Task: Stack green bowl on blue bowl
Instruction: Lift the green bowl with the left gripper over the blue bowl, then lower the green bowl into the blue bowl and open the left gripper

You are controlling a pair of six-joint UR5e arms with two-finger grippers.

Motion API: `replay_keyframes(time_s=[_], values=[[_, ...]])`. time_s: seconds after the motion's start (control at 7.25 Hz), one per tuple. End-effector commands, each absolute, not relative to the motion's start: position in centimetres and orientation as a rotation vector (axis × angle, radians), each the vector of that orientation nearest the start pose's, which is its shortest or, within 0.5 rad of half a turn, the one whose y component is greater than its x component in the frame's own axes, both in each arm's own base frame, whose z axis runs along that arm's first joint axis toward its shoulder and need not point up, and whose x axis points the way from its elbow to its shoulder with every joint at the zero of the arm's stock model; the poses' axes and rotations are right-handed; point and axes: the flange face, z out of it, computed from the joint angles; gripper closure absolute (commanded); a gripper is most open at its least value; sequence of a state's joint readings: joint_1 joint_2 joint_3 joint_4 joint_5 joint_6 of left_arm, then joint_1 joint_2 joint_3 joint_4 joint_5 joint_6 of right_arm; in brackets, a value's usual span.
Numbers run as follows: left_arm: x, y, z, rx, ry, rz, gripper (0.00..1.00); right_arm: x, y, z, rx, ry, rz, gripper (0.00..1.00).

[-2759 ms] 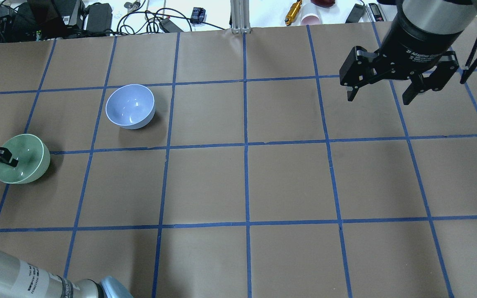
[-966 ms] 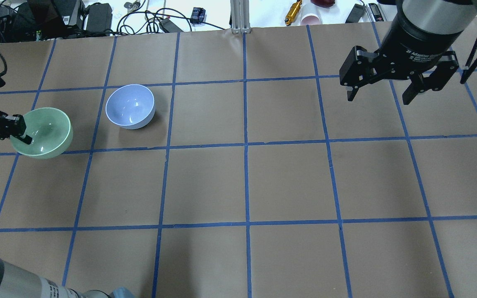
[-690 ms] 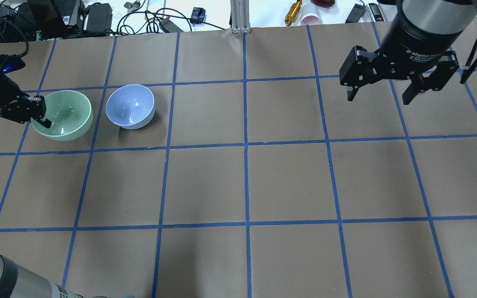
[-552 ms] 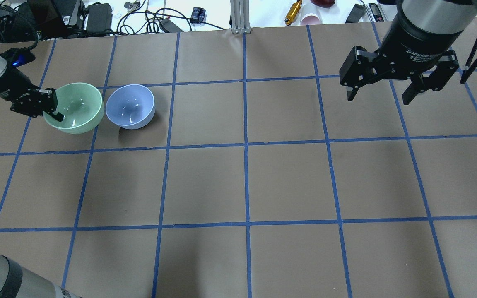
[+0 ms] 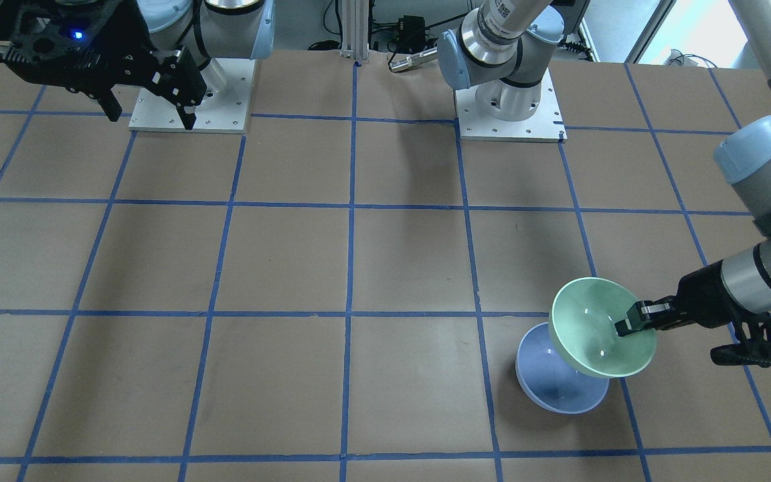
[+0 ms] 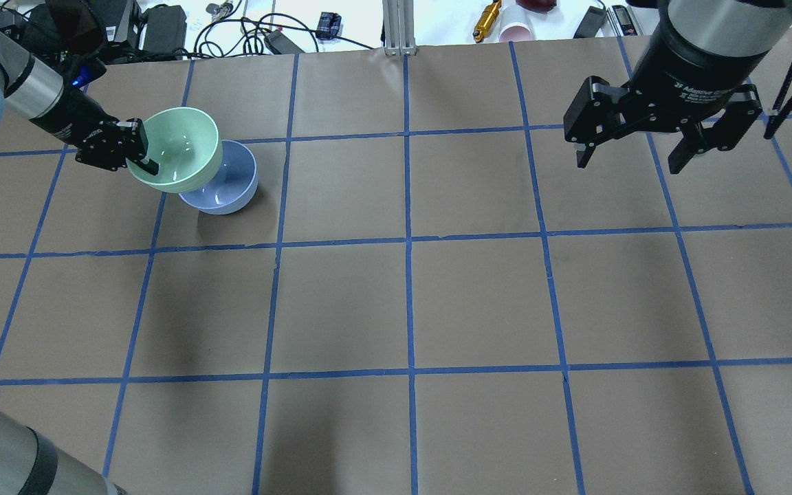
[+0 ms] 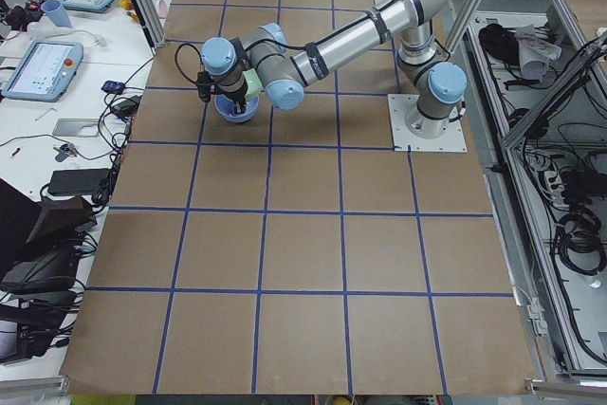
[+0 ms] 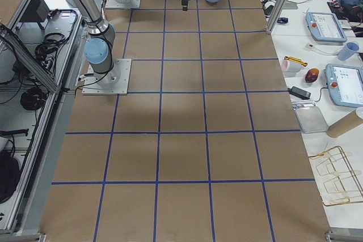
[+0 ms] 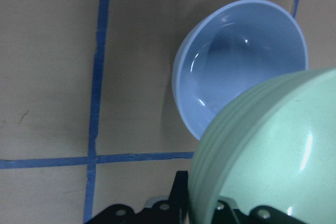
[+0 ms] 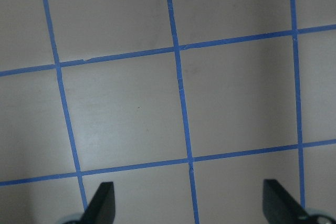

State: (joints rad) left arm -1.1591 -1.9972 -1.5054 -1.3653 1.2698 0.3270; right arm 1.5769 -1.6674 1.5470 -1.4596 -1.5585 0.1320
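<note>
Next, my left gripper lets go of the green bowl inside the hollow of the blue bowl (image 5: 567, 367) (image 9: 240, 67), with both rims lined up.
My left gripper (image 6: 143, 152) is shut on the rim of the pale green bowl (image 6: 179, 148) and holds it lifted and tilted, overlapping the far-left part of the blue bowl (image 6: 227, 189), which stands on the table. The front view shows the green bowl (image 5: 600, 327) above the blue bowl (image 5: 549, 381), with the left gripper (image 5: 628, 323) on its rim. In the left wrist view the green bowl (image 9: 273, 150) fills the lower right and the blue bowl (image 9: 239, 77) lies beyond it. My right gripper (image 6: 633, 148) hangs open and empty, high over the far right of the table.
The brown table (image 6: 410, 302) is gridded with blue tape. Cables, power bricks and small tools (image 6: 162, 27) lie beyond its far edge. The two arm bases (image 5: 506, 107) stand on the robot's side.
My left gripper has lifted the green bowl off the table at the left and carried it rightward and away from me until it overlaps the blue bowl. The right arm has not moved.
</note>
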Motion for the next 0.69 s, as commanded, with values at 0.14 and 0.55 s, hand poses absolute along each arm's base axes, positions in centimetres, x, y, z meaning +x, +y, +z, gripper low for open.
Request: replay_keyframes(time_s=[0.14, 0.55], values=[[10.2, -65.0, 28.0, -0.168, 3.475, 0.048, 1.0, 13.7, -44.8, 53.4, 0.197, 3.123, -0.013, 0.0], [10.0, -65.4, 25.9, -0.16, 3.479, 0.064, 1.0, 13.7, -44.8, 53.4, 0.197, 3.123, -0.013, 0.0]])
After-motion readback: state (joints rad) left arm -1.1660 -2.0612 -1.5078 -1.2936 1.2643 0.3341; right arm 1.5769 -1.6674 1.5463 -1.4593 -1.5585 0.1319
